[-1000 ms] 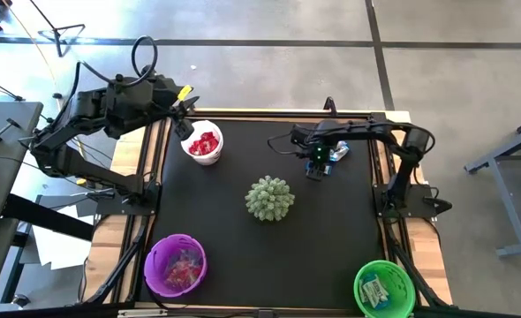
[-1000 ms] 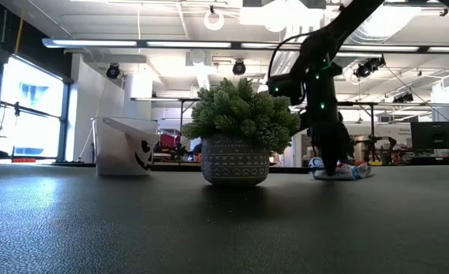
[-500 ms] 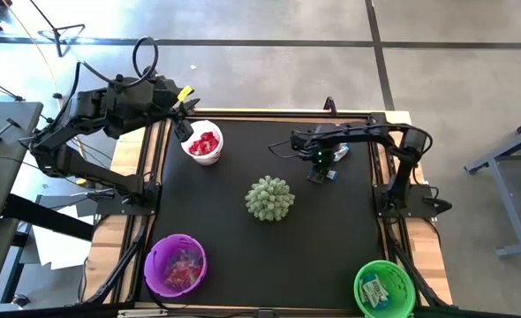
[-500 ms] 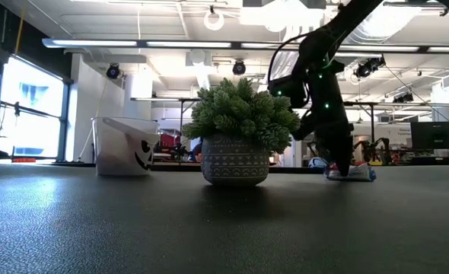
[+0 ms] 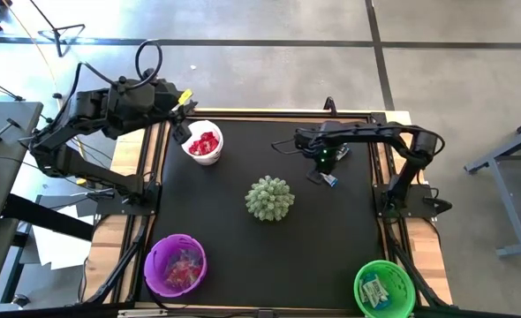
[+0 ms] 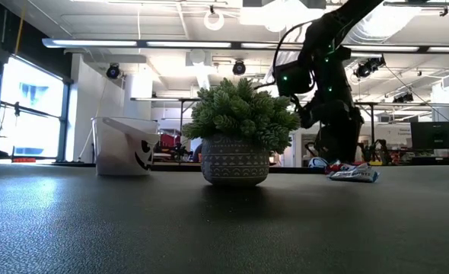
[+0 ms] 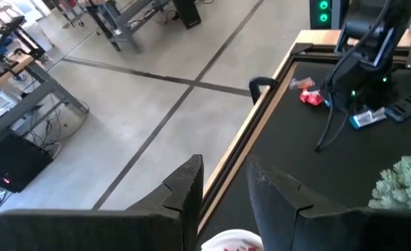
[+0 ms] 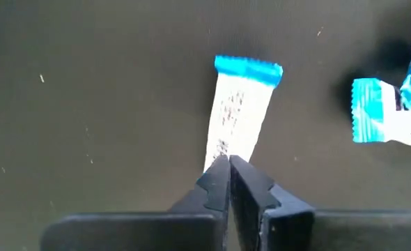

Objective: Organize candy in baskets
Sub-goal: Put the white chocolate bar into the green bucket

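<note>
The closed fingers of my right gripper reach just the near end of the blue-and-silver candy, so I will open them and grip closer to the candy's middle (image 8: 239,113).
My right gripper (image 8: 228,162) is shut on nothing just above a blue-and-silver candy (image 8: 239,111) at the table's far right, low over the black mat (image 5: 243,238). The high view shows this candy (image 5: 329,180) just on the near side of the gripper. The white basket (image 5: 202,143) holds red candy, the purple basket (image 5: 176,265) mixed candy, and the green basket (image 5: 384,288) blue-and-silver candy. My left gripper (image 7: 223,188) hangs open beside the white basket's far left rim with nothing between its fingers. My right gripper has its two fingertips shut above the candy's near end (image 8: 221,148), not gripping it. The fingers come from above and lie along the candy, which stretches away from them. In the low view it is down at the mat.
More candy lies by the right gripper: a blue-and-silver one (image 8: 390,115) and a red one (image 7: 310,97) near the far right edge. A spiky pale-green plant in a patterned pot (image 5: 269,199) stands mid-table. Both arm bases flank the mat.
My right gripper has moved toward the table's near edge and risen a little. The blue-and-silver candy has slid out of the small cluster of candy at the far right.
</note>
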